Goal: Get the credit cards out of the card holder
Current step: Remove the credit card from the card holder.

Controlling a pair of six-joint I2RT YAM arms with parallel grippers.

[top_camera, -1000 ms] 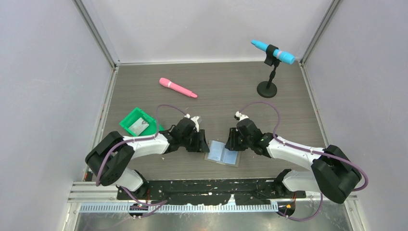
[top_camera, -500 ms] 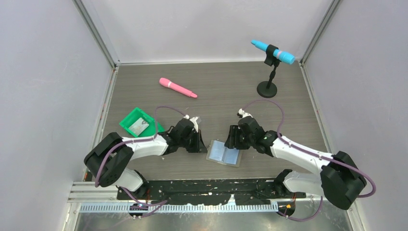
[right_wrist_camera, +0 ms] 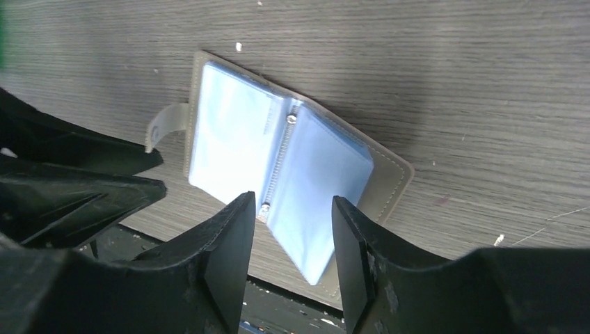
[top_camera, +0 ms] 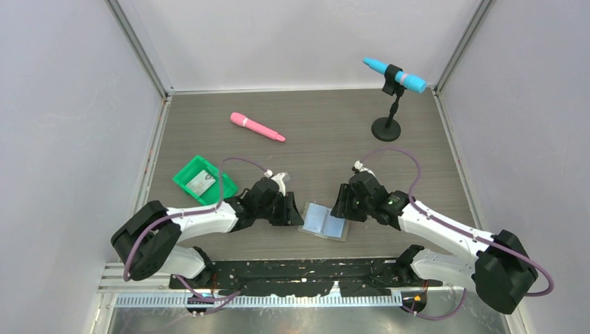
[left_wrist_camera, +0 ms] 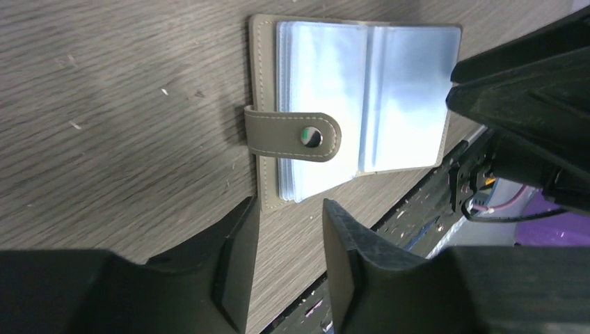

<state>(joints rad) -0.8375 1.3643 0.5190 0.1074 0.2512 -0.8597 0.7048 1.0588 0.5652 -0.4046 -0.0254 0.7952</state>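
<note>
Next, my left gripper takes hold of the snap tab (left_wrist_camera: 286, 136) and steadies the card holder, which lies crooked with both grippers off it, before my right gripper works the pockets.
The card holder (top_camera: 324, 222) lies open and flat on the table near the front edge, grey cover down and pale blue pockets up. It also shows in the left wrist view (left_wrist_camera: 355, 104), with its snap tab (left_wrist_camera: 292, 136), and in the right wrist view (right_wrist_camera: 278, 174). No card shows plainly in the pockets. One pale grey card (top_camera: 202, 182) lies in the green tray (top_camera: 182, 174). My left gripper (top_camera: 292, 210) (left_wrist_camera: 289, 205) is open and empty at the holder's left edge. My right gripper (top_camera: 342, 209) (right_wrist_camera: 292, 198) is open and empty over its right side.
A pink microphone (top_camera: 257, 127) lies at the back left. A blue microphone (top_camera: 394, 75) sits on a black stand (top_camera: 386, 129) at the back right. The black front rail (top_camera: 306, 268) runs just beyond the holder's near edge.
Both grippers have risen a little, staying either side of the holder. The holder has moved slightly to the right.
</note>
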